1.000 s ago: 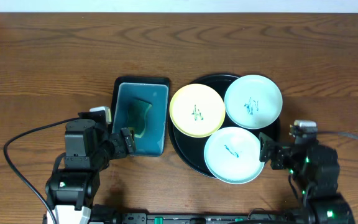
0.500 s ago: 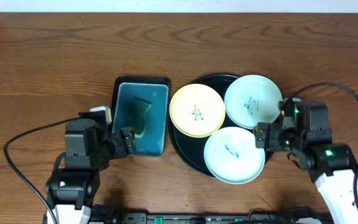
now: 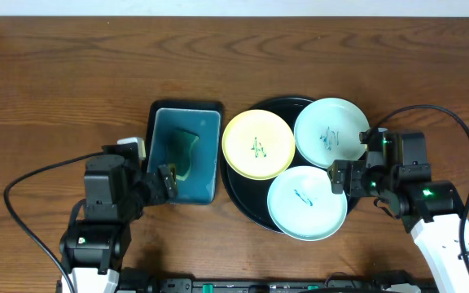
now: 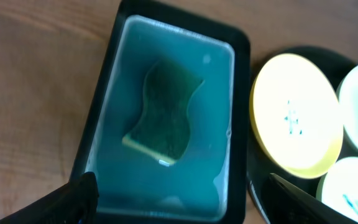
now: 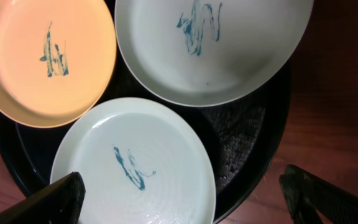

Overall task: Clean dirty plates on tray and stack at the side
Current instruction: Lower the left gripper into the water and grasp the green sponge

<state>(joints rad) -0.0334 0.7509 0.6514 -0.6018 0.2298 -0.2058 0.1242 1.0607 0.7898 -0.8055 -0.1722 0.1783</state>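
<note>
Next, my left gripper goes to the middle of the green sponge (image 3: 183,154) (image 4: 165,112) in the teal tray and closes there.
The black round tray (image 3: 238,194) holds three plates: a pale yellow plate (image 3: 258,144) with a blue scribble, a mint plate (image 3: 331,133) at the back right and a mint plate (image 3: 306,203) at the front, both with blue scribbles. My right gripper (image 3: 338,177) is open and empty, hovering over the front mint plate's right edge. In the right wrist view the front mint plate (image 5: 135,168) lies between the open fingers (image 5: 188,205), with the yellow plate (image 5: 45,59), the back mint plate (image 5: 213,46) and the tray (image 5: 247,143) beyond. My left gripper (image 3: 168,181) is open and empty.
A rectangular teal tray (image 3: 208,181) with a green sponge (image 3: 186,150) stands left of the black tray. In the left wrist view the sponge (image 4: 163,109) lies in its wet basin (image 4: 110,130), ahead of the open fingers (image 4: 179,211). Bare wooden table surrounds both.
My right arm has moved toward the back at the black tray's right side and edged left over the front mint plate. The left arm has not moved.
</note>
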